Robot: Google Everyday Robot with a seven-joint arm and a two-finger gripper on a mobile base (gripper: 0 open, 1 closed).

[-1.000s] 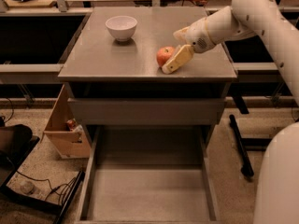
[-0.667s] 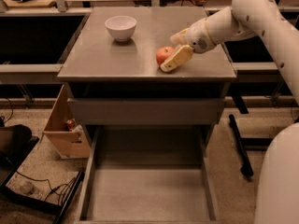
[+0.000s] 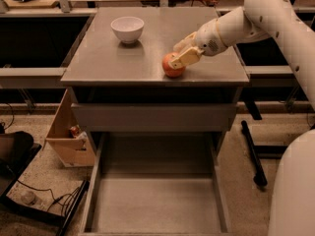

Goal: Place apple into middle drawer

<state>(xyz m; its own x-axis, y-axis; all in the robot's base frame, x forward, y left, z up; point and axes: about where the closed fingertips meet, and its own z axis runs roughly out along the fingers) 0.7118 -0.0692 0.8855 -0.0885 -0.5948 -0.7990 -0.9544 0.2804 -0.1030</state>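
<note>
My gripper's fingers are high on the upper side of the apple. Next, I open, come in lower and close around the apple's middle (image 3: 173, 67) before I lift it.
The red-orange apple (image 3: 172, 67) sits on the grey cabinet top (image 3: 113, 58), near its front edge and right of centre. My gripper (image 3: 183, 50) reaches in from the right and is at the apple's upper right side, but the apple has slipped out of its grip. One cream finger (image 3: 185, 58) lies beside the apple and the other finger is behind it. The middle drawer (image 3: 157, 205) is pulled out wide open below, showing a bare grey floor and thin side walls.
A white bowl (image 3: 127, 28) stands at the back left of the cabinet top. A closed grey drawer front (image 3: 155, 117) is just under the top. A cardboard box (image 3: 69, 132) and cables lie on the floor at the left. A black stand leg (image 3: 253, 154) is at the right.
The fingers have drawn together without the apple. The apple has shifted a little toward the front edge of the top. The bowl and drawer have not moved.
</note>
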